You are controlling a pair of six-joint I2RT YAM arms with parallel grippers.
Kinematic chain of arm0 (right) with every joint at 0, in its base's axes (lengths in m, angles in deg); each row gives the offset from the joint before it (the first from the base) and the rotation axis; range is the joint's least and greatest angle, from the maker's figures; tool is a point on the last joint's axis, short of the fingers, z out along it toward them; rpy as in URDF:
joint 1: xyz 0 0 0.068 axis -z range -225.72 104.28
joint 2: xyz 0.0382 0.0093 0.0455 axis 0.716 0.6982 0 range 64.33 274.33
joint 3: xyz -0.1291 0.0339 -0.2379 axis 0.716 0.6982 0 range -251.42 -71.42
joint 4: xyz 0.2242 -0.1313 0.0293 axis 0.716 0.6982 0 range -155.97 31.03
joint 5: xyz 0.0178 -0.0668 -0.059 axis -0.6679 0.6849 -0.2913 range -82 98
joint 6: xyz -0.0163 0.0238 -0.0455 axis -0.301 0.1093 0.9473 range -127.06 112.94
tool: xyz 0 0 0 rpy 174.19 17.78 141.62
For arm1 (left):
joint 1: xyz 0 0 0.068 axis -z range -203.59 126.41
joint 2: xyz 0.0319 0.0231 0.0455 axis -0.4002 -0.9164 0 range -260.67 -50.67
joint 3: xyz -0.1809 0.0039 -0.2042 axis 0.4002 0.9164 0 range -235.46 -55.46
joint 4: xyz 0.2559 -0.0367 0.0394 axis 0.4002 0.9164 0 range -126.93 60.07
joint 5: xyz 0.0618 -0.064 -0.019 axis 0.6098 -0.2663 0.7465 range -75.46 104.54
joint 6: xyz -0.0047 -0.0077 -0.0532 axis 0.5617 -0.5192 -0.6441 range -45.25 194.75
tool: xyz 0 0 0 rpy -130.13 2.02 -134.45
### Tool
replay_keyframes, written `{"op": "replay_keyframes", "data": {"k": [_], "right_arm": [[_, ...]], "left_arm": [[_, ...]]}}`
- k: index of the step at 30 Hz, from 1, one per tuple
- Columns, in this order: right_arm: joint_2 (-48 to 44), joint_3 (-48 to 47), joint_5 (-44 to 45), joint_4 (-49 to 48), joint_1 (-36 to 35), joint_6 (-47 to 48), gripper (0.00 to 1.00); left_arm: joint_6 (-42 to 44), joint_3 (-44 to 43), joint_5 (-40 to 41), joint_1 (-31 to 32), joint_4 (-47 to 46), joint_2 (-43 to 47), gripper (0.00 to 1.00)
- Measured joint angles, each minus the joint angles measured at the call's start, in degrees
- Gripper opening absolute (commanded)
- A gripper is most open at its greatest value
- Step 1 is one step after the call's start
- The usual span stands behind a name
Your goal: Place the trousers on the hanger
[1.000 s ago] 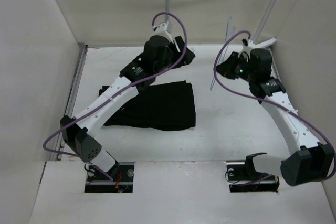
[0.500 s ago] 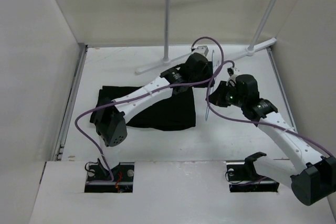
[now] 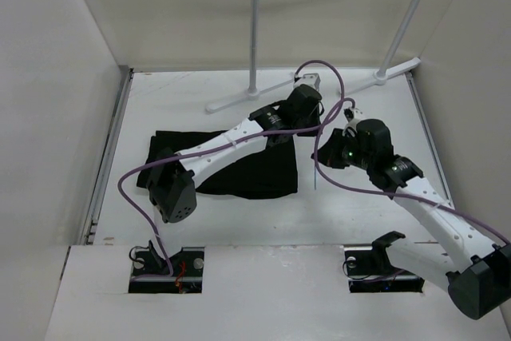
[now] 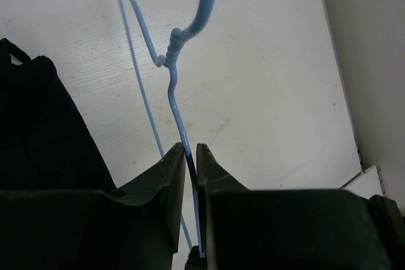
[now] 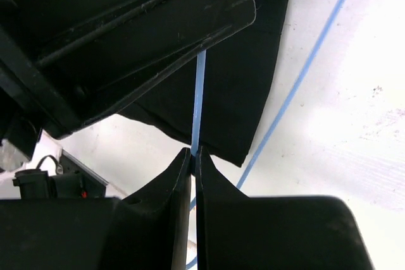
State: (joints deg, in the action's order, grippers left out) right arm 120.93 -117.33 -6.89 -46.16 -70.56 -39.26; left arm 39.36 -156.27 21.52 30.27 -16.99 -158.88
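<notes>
I need to let go of the hanger's wire with my right gripper, as both my grippers hold it while the trousers lie loose beside it, and take the trousers' near end (image 3: pixel 291 172).
The black trousers (image 3: pixel 247 167) lie flat on the table's left-middle; they also show in the left wrist view (image 4: pixel 38 131) and the right wrist view (image 5: pixel 243 74). The thin pale blue hanger (image 3: pixel 316 172) is held off the table just right of the trousers. My left gripper (image 3: pixel 316 121) is shut on the hanger's wire (image 4: pixel 179 118) just below the hook (image 4: pixel 207 4). My right gripper (image 3: pixel 326 154) is shut on another stretch of the hanger's wire (image 5: pixel 200 93), directly below the left gripper's black body (image 5: pixel 114 30).
A white tube garment rack (image 3: pixel 254 29) stands at the back, its base feet (image 3: pixel 239 100) on the table behind both grippers. Walls close in on the left, right and back. Purple cables loop above both wrists.
The left arm swung right from the back of the trousers and closed on the hanger. The right arm brought the hanger nearer and leftward, next to the trousers' right edge.
</notes>
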Motion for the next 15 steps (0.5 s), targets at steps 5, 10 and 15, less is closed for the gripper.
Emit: {"op": "replay_keyframes", "data": {"k": [5, 10, 15], "right_arm": [[-0.39, 0.66, 1.4, 2.4, -0.13, -0.92, 0.12], [-4.57, 2.12, 3.43, 7.98, -0.37, -2.62, 0.46], [-11.65, 2.16, 4.17, 10.95, 1.55, -3.63, 0.23]], "left_arm": [[-2.05, 3.08, 1.29, 1.07, -2.82, 0.2, 0.0], [-5.27, 12.87, 2.84, 1.75, -6.93, 2.8, 0.0], [-7.91, 21.11, 6.67, 2.03, -11.76, 5.73, 0.0]]}}
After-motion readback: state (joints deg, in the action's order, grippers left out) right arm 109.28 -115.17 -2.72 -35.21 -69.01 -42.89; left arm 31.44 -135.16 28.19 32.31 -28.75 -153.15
